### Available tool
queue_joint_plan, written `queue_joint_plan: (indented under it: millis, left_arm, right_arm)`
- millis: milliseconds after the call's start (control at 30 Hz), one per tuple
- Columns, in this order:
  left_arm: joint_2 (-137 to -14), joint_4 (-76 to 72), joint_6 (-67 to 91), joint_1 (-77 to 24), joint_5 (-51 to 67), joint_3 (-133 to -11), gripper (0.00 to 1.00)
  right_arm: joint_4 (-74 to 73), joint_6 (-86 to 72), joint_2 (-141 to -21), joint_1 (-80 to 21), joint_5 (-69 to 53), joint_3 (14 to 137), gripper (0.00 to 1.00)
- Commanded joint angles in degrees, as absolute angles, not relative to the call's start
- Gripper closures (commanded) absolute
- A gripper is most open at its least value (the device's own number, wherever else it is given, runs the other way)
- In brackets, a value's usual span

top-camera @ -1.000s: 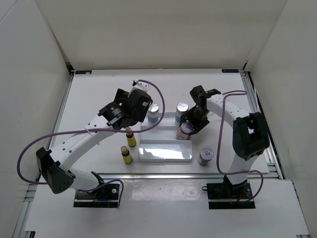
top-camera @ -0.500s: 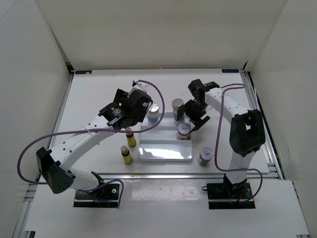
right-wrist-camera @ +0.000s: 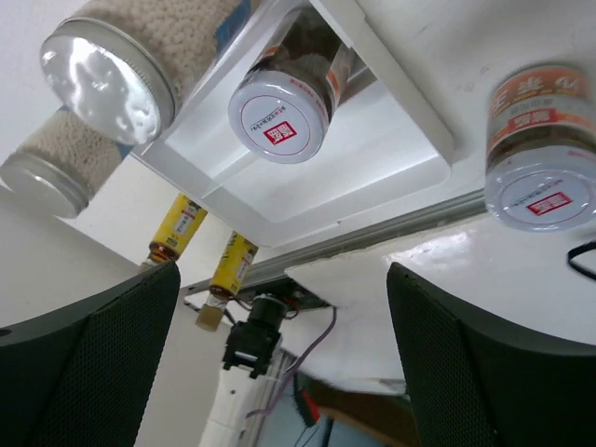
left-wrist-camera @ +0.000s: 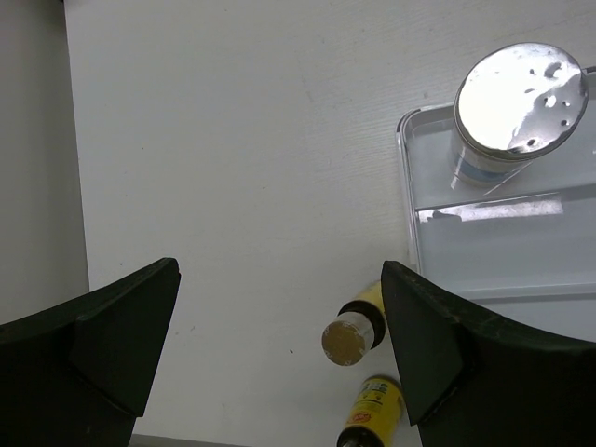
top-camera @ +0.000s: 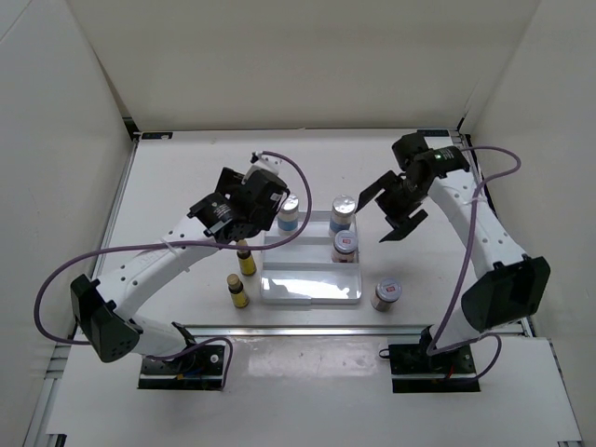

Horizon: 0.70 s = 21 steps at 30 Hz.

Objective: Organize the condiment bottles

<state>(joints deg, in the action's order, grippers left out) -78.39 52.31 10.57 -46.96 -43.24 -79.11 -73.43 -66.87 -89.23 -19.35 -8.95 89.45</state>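
Next, I close my right gripper on the lid (top-camera: 388, 290) (right-wrist-camera: 544, 189) of the red-labelled jar that is standing on the table next to the white tray.
The white tray (top-camera: 279, 277) holds two blue-labelled jars along its back, one on the left (top-camera: 290, 212) and one on the right (top-camera: 343, 214), with a red-labelled jar (top-camera: 345, 246) in front of the right one. A second red-labelled jar (top-camera: 386, 293) stands on the table right of the tray. Left of it stand two yellow bottles (top-camera: 246, 258) (top-camera: 238, 291). My left gripper (left-wrist-camera: 279, 270) hangs open above the table, behind the two yellow bottles (left-wrist-camera: 343, 342). To the right of the tray my right gripper (top-camera: 384, 212) is raised, open and empty, looking down on the tray's red jar (right-wrist-camera: 279, 102).
White walls close in the table on three sides. A metal rail (top-camera: 503, 279) runs along the right edge. The left arm's purple cable (top-camera: 56, 279) loops out over the left side.
My right gripper opened, left the red-labelled jar standing in the tray, and pulled back up and to the right. The left arm has stayed where it was.
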Motion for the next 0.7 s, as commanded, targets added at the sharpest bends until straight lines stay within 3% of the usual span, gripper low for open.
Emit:
queue_joint_plan:
  millis: [0, 167, 333, 467, 667]
  left_arm:
    - [-78.05, 52.12, 11.25, -47.64, -45.0, -80.06, 0.0]
    - [-77.52, 55.45, 10.72, -46.94, -40.71, -82.26, 0.0]
    - [-78.84, 67.13, 27.58, -40.52, -26.29, -88.51, 0.0]
    - [-79.37, 76.19, 41.29, -40.52, -28.74, -89.56, 0.0]
    - [-77.35, 77.87, 53.87, -40.52, -28.67, -83.33, 0.0]
  right_arm:
    - [-73.21, -59.72, -84.83, -19.25, -5.39, 88.77, 0.06]
    - [-76.72, -46.27, -82.79, -19.25, 1.4, 87.1, 0.0]
    - [-80.6, -38.85, -82.27, -18.72, 3.6, 84.29, 0.0]
    - [-81.12, -38.32, -79.2, -18.72, 4.13, 82.36, 0.0]
    - [-74.89, -35.51, -71.39, -20.57, 5.19, 71.21, 0.0]
